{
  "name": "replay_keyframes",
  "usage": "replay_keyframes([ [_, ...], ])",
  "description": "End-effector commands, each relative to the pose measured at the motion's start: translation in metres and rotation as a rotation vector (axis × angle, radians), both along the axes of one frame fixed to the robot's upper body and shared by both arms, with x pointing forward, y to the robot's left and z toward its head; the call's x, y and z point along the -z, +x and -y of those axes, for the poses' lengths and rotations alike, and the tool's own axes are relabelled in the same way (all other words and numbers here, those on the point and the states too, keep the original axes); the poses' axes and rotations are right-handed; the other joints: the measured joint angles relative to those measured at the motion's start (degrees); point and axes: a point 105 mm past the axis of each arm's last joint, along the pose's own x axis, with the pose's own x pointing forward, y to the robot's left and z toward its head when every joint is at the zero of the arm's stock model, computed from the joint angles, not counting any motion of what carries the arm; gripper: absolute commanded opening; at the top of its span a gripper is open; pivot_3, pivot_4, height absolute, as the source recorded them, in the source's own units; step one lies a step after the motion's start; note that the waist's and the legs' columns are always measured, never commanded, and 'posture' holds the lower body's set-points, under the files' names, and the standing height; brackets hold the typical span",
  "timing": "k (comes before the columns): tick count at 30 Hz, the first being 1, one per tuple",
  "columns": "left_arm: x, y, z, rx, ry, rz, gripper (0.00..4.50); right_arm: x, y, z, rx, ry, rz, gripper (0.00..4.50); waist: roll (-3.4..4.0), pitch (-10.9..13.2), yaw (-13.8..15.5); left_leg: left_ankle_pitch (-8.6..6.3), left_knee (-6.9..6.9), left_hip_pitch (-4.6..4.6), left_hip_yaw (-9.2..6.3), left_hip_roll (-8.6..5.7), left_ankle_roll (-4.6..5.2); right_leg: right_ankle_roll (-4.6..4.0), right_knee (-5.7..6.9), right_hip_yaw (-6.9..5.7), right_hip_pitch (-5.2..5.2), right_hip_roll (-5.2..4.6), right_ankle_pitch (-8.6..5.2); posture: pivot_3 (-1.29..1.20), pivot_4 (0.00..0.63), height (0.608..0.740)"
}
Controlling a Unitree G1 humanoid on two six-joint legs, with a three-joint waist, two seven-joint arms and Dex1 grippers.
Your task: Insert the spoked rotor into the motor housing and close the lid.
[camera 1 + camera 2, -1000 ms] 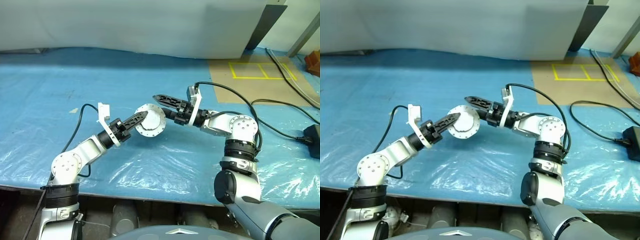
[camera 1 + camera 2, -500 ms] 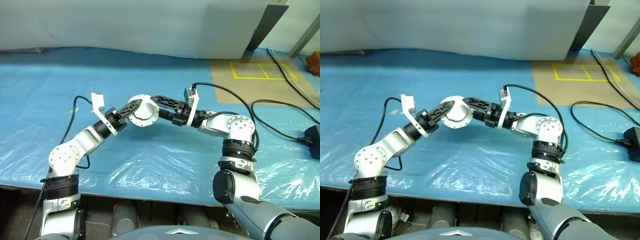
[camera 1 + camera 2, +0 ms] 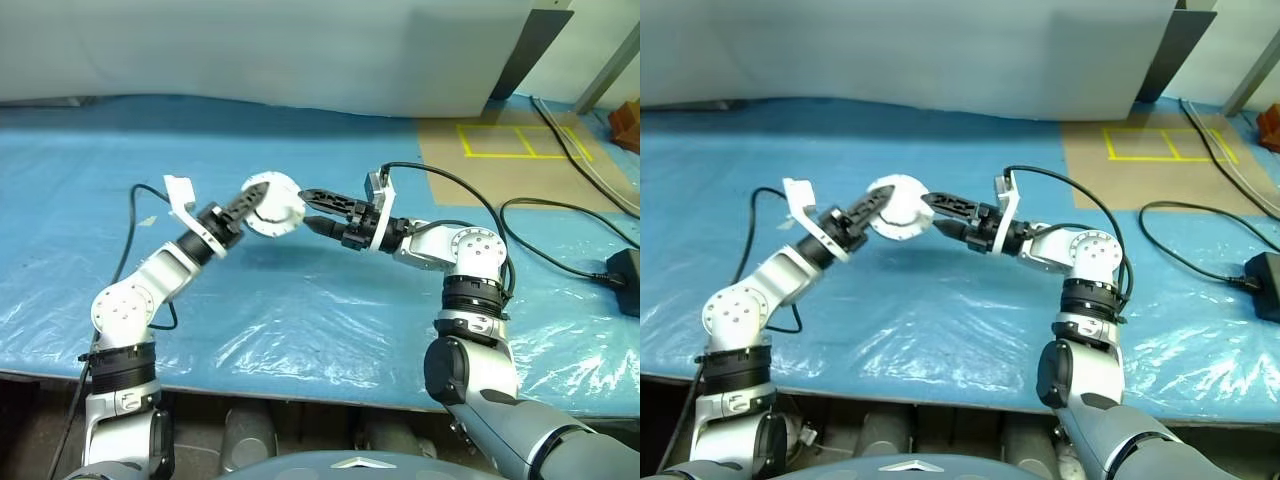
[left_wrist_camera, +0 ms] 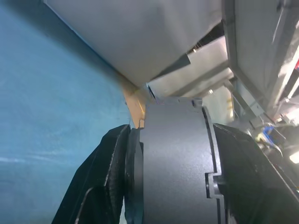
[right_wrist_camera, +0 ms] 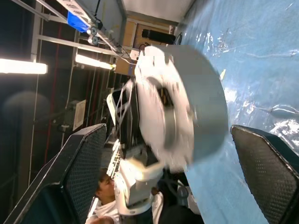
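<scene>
Next, I release the motor housing with my left gripper on the blue table (image 3: 135, 221) by the small pale mark.
The motor housing (image 3: 272, 206), a squat round silver-grey puck, hangs in the air above the blue table (image 3: 300, 300). My left gripper (image 3: 252, 204) is shut on it across its flat faces. The left wrist view shows it edge-on (image 4: 175, 163) between the two black fingers (image 4: 103, 177). My right gripper (image 3: 310, 211) points at the housing from the right with its fingers spread wide. In the right wrist view the housing (image 5: 191, 102) sits beyond the open fingers (image 5: 79, 158), not touching them. The spoked rotor is hidden. I cannot tell whether the lid is on the housing.
Crinkled clear plastic (image 3: 300, 340) lies over the blue table's near half. A brown patch with a yellow taped square (image 3: 525, 140) is at the back right. Black cables (image 3: 560, 215) and a power brick (image 3: 625, 270) lie on the right. A person (image 5: 107, 186) is on my side of the table.
My left gripper has carried the housing up and to the left, out from between the right gripper's fingers to just past their tips. The right gripper has stayed in place, open.
</scene>
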Motion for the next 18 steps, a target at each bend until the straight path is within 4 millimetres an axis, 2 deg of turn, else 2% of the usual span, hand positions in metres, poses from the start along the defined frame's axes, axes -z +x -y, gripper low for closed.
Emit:
replay_keyframes([
  [1,-0.028,0.001,-0.027,-0.097,-0.042,0.107,2.41,-0.016,-0.001,-0.004,-0.029,0.049,0.043,4.50,0.00,0.0,0.1,0.00,-0.02,0.00,0.00,-0.01,0.00,0.00,-0.03,0.00,0.00,0.00,0.00,0.00,0.150,0.740],
  [4,-0.024,0.007,-0.052,-0.209,-0.014,0.093,2.41,-0.016,-0.001,-0.004,-0.027,0.044,0.045,4.50,-0.05,0.0,0.3,0.00,-0.03,-0.05,0.00,-0.01,0.00,0.00,-0.07,-0.02,0.00,-0.01,0.00,0.00,0.150,0.740],
  [7,-0.018,0.021,-0.116,-0.516,0.053,0.045,2.41,-0.019,0.006,0.002,0.034,0.015,0.096,4.50,-0.11,0.1,0.2,0.00,-0.02,-0.05,-0.01,0.00,0.00,0.00,-0.05,-0.04,0.00,-0.02,0.00,0.00,0.150,0.740],
  [10,-0.012,0.024,-0.155,-0.713,0.152,0.034,2.41,-0.015,0.017,0.014,0.178,-0.121,0.272,4.50,-0.33,0.1,0.1,0.00,0.07,-0.03,-0.04,0.03,0.00,0.01,0.00,-0.07,0.00,-0.01,0.01,0.00,0.150,0.740],
  [14,-0.001,0.029,-0.175,-0.780,0.251,0.001,2.41,-0.010,0.021,0.024,0.249,-0.154,0.364,4.50,-0.67,0.1,0.6,0.00,0.06,-0.17,-0.09,0.03,0.01,0.02,-0.15,-0.22,0.03,-0.01,0.01,0.00,0.150,0.740],
  [18,0.014,0.038,-0.183,-0.783,0.293,-0.040,2.41,-0.009,0.018,0.020,0.235,-0.148,0.375,4.50,-0.88,0.2,1.0,0.00,0.14,-0.27,-0.12,0.01,0.01,0.02,-0.08,-0.39,0.02,-0.05,0.01,0.00,0.150,0.740],
])
